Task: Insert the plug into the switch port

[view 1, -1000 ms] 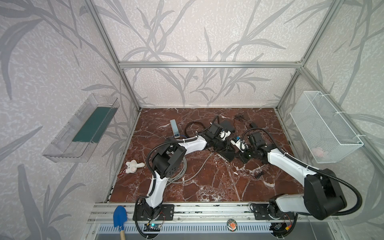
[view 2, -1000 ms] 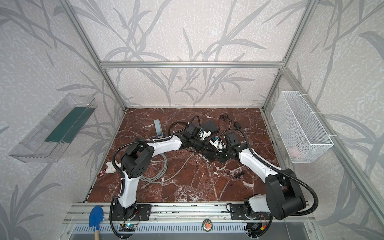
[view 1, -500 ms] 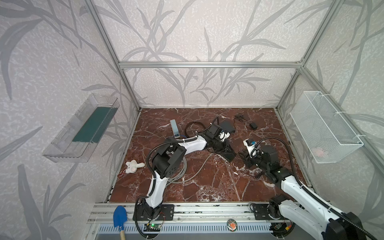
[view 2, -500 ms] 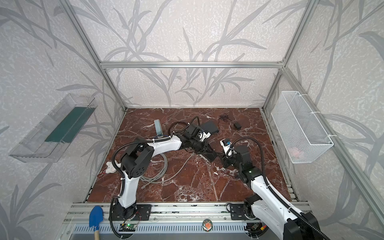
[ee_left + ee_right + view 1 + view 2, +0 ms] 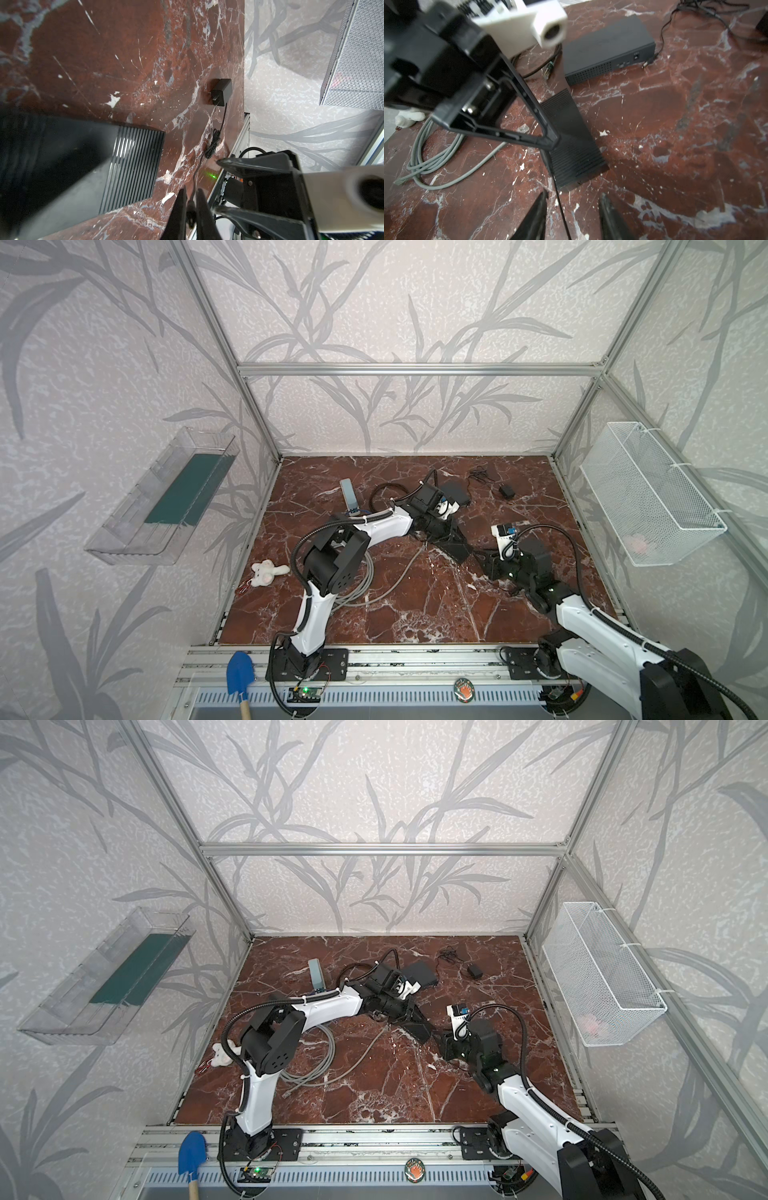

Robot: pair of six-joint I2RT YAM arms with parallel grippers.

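Note:
My left gripper covers the plug's tip while my right gripper straddles the cord, so my right gripper should move in and take the plug's body [image 5: 547, 160].
The black switch [image 5: 455, 493] [image 5: 420, 972] lies at the back middle of the marble table; its side face with small ports shows in the right wrist view [image 5: 608, 52]. My left gripper [image 5: 191, 189] [image 5: 455, 545] [image 5: 550, 145] is shut on the small black plug [image 5: 190, 212], whose thin black cord [image 5: 560, 203] trails away. The left gripper hangs in front of the switch, apart from it. Facing it from the right, my right gripper [image 5: 574, 195] [image 5: 486, 568] [image 5: 217, 186] stands open and holds nothing. The cord runs loosely between its fingers.
A black ribbed slab [image 5: 571, 145] lies on the table under the left gripper. A black adapter [image 5: 507, 490], a coiled grey cable [image 5: 361, 585], a white plush toy [image 5: 266, 572] and a grey bar [image 5: 349, 493] also lie there. A wire basket [image 5: 648, 497] hangs on the right wall.
My right gripper has opened and drawn back from the left gripper toward the front right. The left gripper has stayed in place, shut.

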